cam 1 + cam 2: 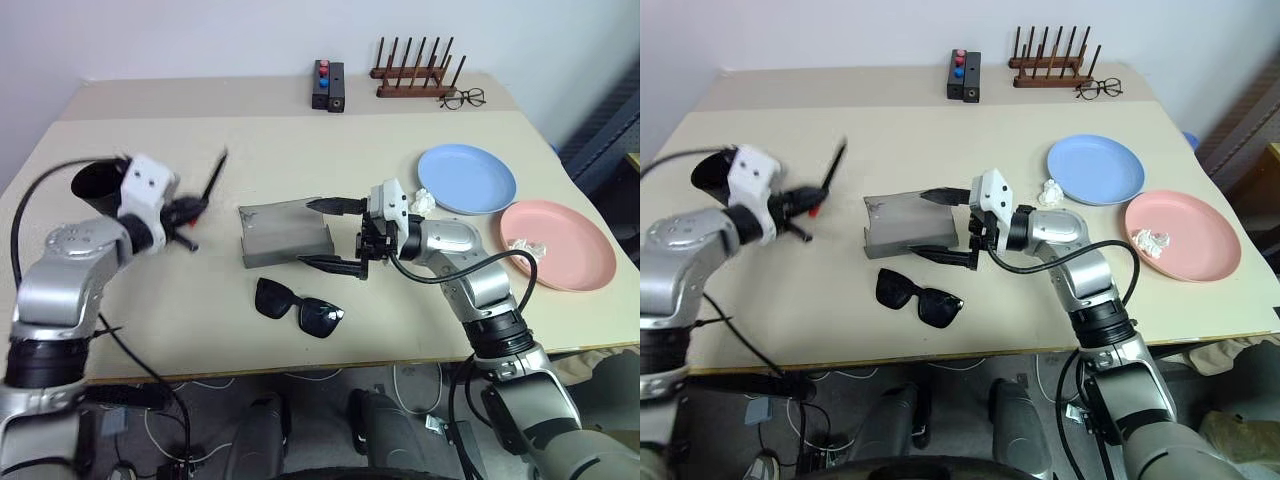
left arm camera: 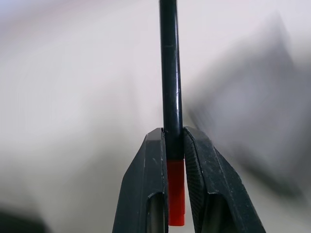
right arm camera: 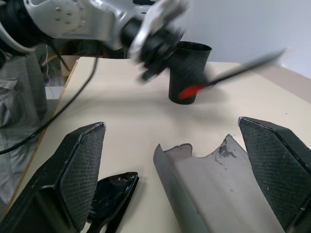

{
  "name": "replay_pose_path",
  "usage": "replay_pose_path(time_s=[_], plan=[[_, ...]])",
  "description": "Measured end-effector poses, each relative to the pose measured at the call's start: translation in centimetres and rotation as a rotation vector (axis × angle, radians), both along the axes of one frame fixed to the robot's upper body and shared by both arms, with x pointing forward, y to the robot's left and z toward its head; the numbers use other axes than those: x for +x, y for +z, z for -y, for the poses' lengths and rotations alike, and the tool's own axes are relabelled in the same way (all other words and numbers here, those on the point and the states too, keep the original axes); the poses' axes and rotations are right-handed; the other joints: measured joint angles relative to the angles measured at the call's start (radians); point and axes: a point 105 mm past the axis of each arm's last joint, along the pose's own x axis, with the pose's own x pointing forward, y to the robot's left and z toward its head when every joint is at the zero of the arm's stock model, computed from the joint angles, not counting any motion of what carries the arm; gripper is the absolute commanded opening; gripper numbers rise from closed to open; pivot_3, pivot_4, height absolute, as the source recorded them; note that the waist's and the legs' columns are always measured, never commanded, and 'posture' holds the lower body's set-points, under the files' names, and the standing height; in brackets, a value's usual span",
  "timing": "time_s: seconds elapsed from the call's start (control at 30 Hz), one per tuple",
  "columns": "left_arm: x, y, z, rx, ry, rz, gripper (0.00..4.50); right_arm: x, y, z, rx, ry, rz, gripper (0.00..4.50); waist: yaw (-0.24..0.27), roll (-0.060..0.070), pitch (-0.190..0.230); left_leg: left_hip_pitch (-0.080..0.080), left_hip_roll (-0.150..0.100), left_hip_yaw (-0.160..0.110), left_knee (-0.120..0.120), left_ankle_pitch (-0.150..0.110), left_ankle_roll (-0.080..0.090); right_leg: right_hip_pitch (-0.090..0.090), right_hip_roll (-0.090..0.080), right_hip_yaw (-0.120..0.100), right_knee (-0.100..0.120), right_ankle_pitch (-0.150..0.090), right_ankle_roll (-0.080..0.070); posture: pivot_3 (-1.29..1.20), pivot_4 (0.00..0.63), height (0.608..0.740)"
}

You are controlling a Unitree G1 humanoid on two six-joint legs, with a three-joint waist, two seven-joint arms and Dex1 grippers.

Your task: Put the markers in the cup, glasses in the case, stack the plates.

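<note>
My left gripper needs to release the black marker standing upright inside the opening of the black cup (image 1: 101,180). The marker is still raised above the table.
A black marker (image 1: 211,178) with a red band is pinched at its red end in my left gripper (image 1: 185,212), which is shut on it and raised above the table's left side. Just behind it stands the black cup (image 1: 93,181). The grey case (image 1: 285,232) lies mid-table. My right gripper (image 1: 308,232) is open, one finger behind and one in front of the case's right end. The black glasses (image 1: 298,308) lie on the table in front of the case. At the right sit the light blue plate (image 1: 467,178) and the pink plate (image 1: 575,240), side by side.
Crumpled white scraps lie on the pink plate (image 1: 525,245) and beside the blue one (image 1: 424,200). Along the back edge stand a black box (image 1: 328,86) with red and blue buttons, a wooden rack (image 1: 414,70) and thin-rimmed spectacles (image 1: 462,98).
</note>
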Motion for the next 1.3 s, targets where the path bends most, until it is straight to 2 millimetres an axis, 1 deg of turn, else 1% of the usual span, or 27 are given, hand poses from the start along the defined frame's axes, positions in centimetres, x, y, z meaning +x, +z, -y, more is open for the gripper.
replay_pose_path(time_s=[0.07, 0.13, 0.2, 0.27, 0.37, 0.43, 0.5, 0.6, 0.67, 0.83, 0.93, 1.1, 1.3], plan=[[0.7, 2.4, -0.3, -0.050, 0.059, 0.106, 0.52, 0.3, 0.0, 0.1, 0.004, -0.012, 0.001, 4.50, -0.002, 0.000, 0.000, 0.000, 0.000, 0.000, 0.000, 0.000, 0.000, 0.000, 0.000, 0.000, 0.000, 0.000, 0.000, 0.00, 0.150, 0.740], [0.8, 4.5, -0.8, -0.108, 0.105, 0.211, 0.52, 0.6, -0.1, 0.3, 0.005, -0.028, 0.002, 4.50, -0.003, 0.000, 0.000, 0.000, 0.000, 0.000, 0.000, 0.000, 0.000, 0.000, 0.000, 0.000, 0.000, 0.000, 0.001, 0.00, 0.150, 0.740], [0.8, 6.0, -1.9, -0.178, 0.157, 0.296, 0.52, 1.0, -0.1, 0.3, 0.011, -0.038, 0.003, 4.50, -0.004, 0.000, 0.000, 0.000, 0.000, 0.000, 0.000, 0.000, 0.000, 0.000, 0.000, 0.000, 0.001, 0.000, 0.001, 0.00, 0.150, 0.740], [0.5, 7.1, -3.6, -0.222, 0.248, 0.376, 0.52, 1.3, 0.2, 0.2, 0.024, -0.047, 0.015, 4.50, -0.005, 0.000, 0.000, 0.000, 0.000, 0.000, 0.000, 0.000, 0.000, 0.000, 0.000, 0.000, 0.001, 0.000, 0.001, 0.00, 0.150, 0.740], [-0.2, 7.8, -6.3, -0.274, 0.390, 0.471, 0.52, 1.8, 0.4, 0.0, 0.042, -0.061, 0.027, 4.50, -0.003, 0.000, 0.000, 0.000, 0.000, 0.000, 0.000, 0.000, 0.000, 0.000, 0.000, 0.000, 0.001, 0.001, 0.002, 0.00, 0.150, 0.740], [-0.9, 7.6, -7.5, -0.289, 0.438, 0.517, 0.52, 1.9, 0.5, -0.1, 0.056, -0.058, 0.031, 4.50, -0.002, 0.000, 0.000, 0.000, 0.000, 0.000, 0.000, 0.000, 0.000, 0.000, 0.000, 0.000, 0.001, 0.001, 0.002, 0.00, 0.150, 0.740], [-1.6, 6.9, -8.5, -0.293, 0.462, 0.532, 0.52, 1.9, 0.7, -0.3, 0.072, -0.046, 0.028, 4.50, -0.001, 0.000, 0.000, 0.000, 0.000, 0.000, 0.001, 0.000, 0.000, 0.001, 0.000, 0.000, 0.001, 0.001, 0.002, 0.00, 0.150, 0.740], [-2.6, 6.3, -9.8, -0.329, 0.470, 0.555, 0.52, 1.6, 1.0, -0.6, 0.098, -0.005, 0.020, 4.50, -0.001, 0.000, 0.000, 0.000, 0.000, 0.000, 0.001, 0.000, 0.000, 0.001, 0.000, 0.000, 0.001, 0.001, 0.002, 0.00, 0.150, 0.740], [-3.2, 6.1, -10.3, -0.333, 0.468, 0.573, 0.52, 1.3, 1.1, -0.7, 0.115, 0.025, 0.014, 4.50, 0.000, 0.000, 0.000, 0.000, 0.000, 0.000, 0.001, 0.000, 0.000, 0.001, 0.000, 0.000, 0.001, 0.001, 0.002, 0.00, 0.150, 0.740], [-3.8, 5.1, -10.5, -0.295, 0.469, 0.577, 0.52, 1.2, 1.4, -1.0, 0.125, 0.067, 0.009, 4.50, -0.001, 0.000, 0.000, 0.001, 0.000, 0.000, 0.001, 0.000, 0.000, 0.001, 0.000, 0.000, 0.001, 0.001, 0.002, 0.00, 0.150, 0.740], [-3.8, 4.2, -10.1, -0.263, 0.460, 0.572, 0.52, 1.1, 1.6, -1.3, 0.136, 0.085, 0.006, 4.50, -0.001, 0.000, 0.000, 0.001, 0.000, 0.000, 0.001, 0.000, 0.000, 0.001, 0.000, 0.000, 0.001, 0.001, 0.002, 0.00, 0.150, 0.740], [-3.3, 3.0, -9.1, -0.261, 0.447, 0.575, 0.52, 1.1, 1.7, -1.6, 0.148, 0.100, 0.002, 4.50, 0.000, 0.000, 0.000, 0.001, 0.000, 0.000, 0.001, 0.000, 0.000, 0.001, 0.000, 0.000, 0.001, 0.001, 0.002, 0.00, 0.150, 0.740], [-2.8, 1.8, -9.9, -0.232, 0.505, 0.567, 0.52, 1.2, 1.7, -1.6, 0.153, 0.090, 0.016, 4.50, -0.002, 0.000, 0.000, 0.001, 0.000, 0.000, 0.001, 0.000, 0.000, 0.001, 0.000, 0.000, 0.001, 0.001, 0.002, 0.00, 0.150, 0.740]])
